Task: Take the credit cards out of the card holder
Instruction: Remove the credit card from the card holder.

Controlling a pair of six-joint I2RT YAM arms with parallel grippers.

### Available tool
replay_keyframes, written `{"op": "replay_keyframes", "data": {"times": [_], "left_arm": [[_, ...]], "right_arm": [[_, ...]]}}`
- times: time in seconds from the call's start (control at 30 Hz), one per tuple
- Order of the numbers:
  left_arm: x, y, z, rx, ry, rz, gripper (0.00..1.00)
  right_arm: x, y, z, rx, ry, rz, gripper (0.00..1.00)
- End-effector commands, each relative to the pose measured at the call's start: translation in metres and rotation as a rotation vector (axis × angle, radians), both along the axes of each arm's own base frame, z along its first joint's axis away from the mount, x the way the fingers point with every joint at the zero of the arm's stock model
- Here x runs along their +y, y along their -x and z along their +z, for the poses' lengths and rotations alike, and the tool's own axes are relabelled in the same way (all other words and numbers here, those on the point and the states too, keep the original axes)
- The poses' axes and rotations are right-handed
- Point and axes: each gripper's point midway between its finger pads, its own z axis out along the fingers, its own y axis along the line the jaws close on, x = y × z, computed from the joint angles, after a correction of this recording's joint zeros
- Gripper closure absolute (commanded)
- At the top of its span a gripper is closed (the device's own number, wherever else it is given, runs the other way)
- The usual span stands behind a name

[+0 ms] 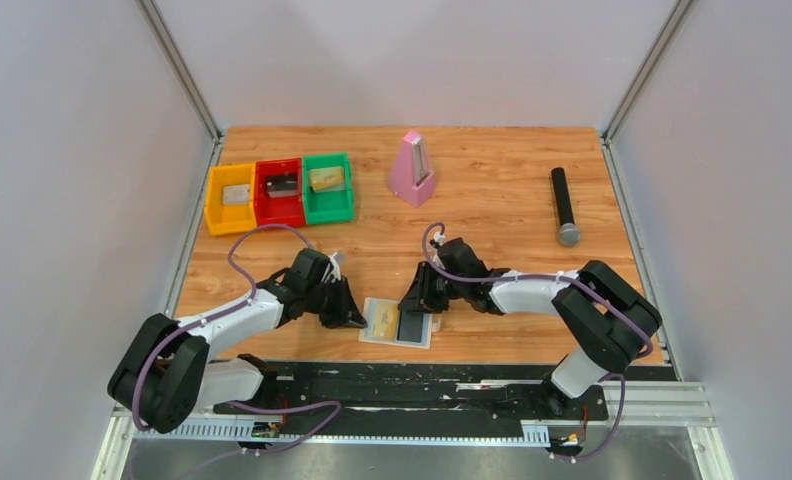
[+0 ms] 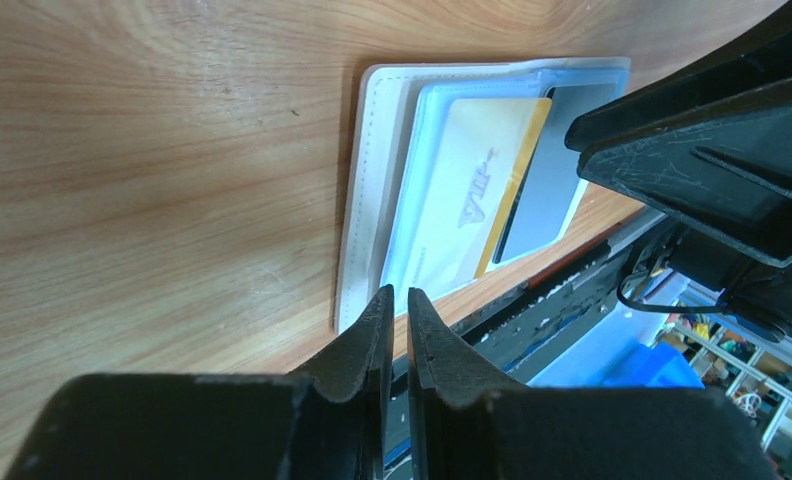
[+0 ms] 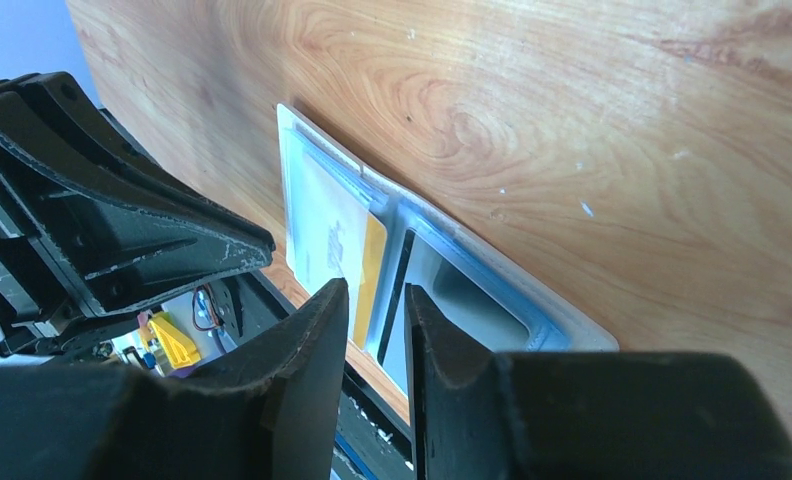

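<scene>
Only the edge of the yellow-gold credit card sticks out of its pocket, so the robot's right gripper should pinch that edge and pull it over the dark credit card point(image 3: 460, 312).
The card holder point(image 1: 397, 343) lies spread open near the table's front edge, with a cream rim point(image 2: 357, 200) and pale blue panels. A yellow-gold credit card point(image 1: 382, 320) point(image 2: 472, 180) sits in its left panel. A dark credit card point(image 1: 410, 327) point(image 2: 547, 190) sits in the right panel. My left gripper point(image 1: 355, 318) point(image 2: 399, 295) is at the holder's left edge, its jaws a narrow slit apart with nothing between them. My right gripper point(image 1: 424, 305) point(image 3: 375, 290) hangs over the holder's middle, above the line where the two cards meet. It is open and empty.
Yellow point(image 1: 230, 198), red point(image 1: 279, 192) and green point(image 1: 328, 187) bins stand at the back left, each with a small item inside. A pink metronome point(image 1: 411, 170) stands at the back centre. A black microphone point(image 1: 564, 205) lies at the right. A black rail point(image 1: 422, 375) runs just past the holder's near edge.
</scene>
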Motion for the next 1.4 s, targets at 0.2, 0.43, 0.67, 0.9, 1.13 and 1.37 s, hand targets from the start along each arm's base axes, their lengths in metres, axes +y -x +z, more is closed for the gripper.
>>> {"op": "replay_keyframes", "data": {"times": [0.2, 0.43, 0.67, 0.9, 1.13, 1.37], "left_arm": [[-0.018, -0.012, 0.01, -0.069, 0.092, -0.042, 0.83], [-0.011, -0.005, -0.016, -0.02, 0.043, -0.044, 0.84], [0.0, 0.003, -0.032, 0.012, -0.013, -0.028, 0.84], [0.002, 0.005, -0.035, 0.018, -0.022, -0.025, 0.84], [0.005, 0.006, -0.036, 0.016, -0.039, -0.02, 0.84], [0.014, 0.008, -0.048, 0.039, -0.102, -0.015, 0.84]], "right_arm": [[0.014, -0.014, 0.007, -0.041, -0.007, 0.01, 0.72], [0.017, -0.013, -0.002, -0.028, 0.032, 0.009, 0.72], [0.019, -0.013, -0.005, -0.023, 0.035, 0.015, 0.74], [0.022, -0.011, -0.006, -0.021, 0.014, 0.03, 0.78], [0.023, -0.008, -0.004, -0.033, -0.014, 0.058, 0.96], [0.002, -0.008, 0.006, -0.067, -0.007, 0.035, 1.0]]}}
